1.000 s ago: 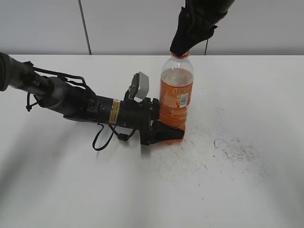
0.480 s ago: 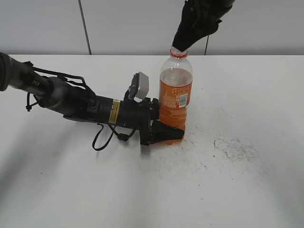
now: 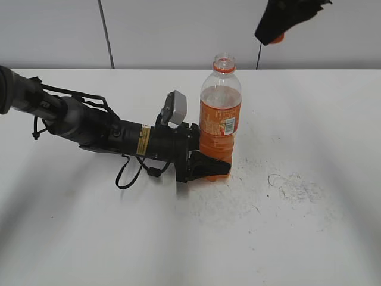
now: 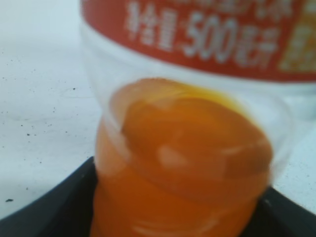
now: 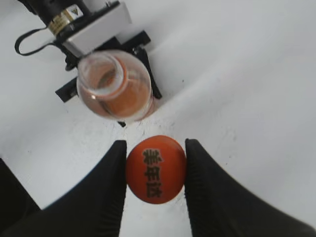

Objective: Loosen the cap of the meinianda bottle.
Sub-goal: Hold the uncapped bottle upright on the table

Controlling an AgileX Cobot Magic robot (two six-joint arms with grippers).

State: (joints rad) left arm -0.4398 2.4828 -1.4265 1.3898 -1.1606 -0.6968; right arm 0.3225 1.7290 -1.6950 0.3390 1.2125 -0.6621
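My right gripper should release the orange cap on the dark scuff marks [image 3: 278,181] that are next to the meinianda bottle. The cap is now held high, away from the bottle.
The meinianda bottle [image 3: 220,116] stands upright on the white table, its mouth open and its orange neck ring showing. My left gripper [image 3: 205,167] is shut on the bottle's base; the left wrist view is filled by the bottle [image 4: 182,163]. My right gripper [image 3: 277,37] is high at the upper right, away from the bottle, shut on the orange cap [image 5: 155,169], which has dark characters on top. The right wrist view looks down on the open bottle mouth [image 5: 106,81].
The left arm [image 3: 89,128] lies low across the table's left half with a loose black cable [image 3: 128,176]. Dark scuff marks [image 3: 294,186] are on the table to the right of the bottle. A grey wall stands behind.
My right gripper has lifted off the bottle's neck and moved up and to the right with the cap in it. The bottle mouth is now open. The left arm has not moved.
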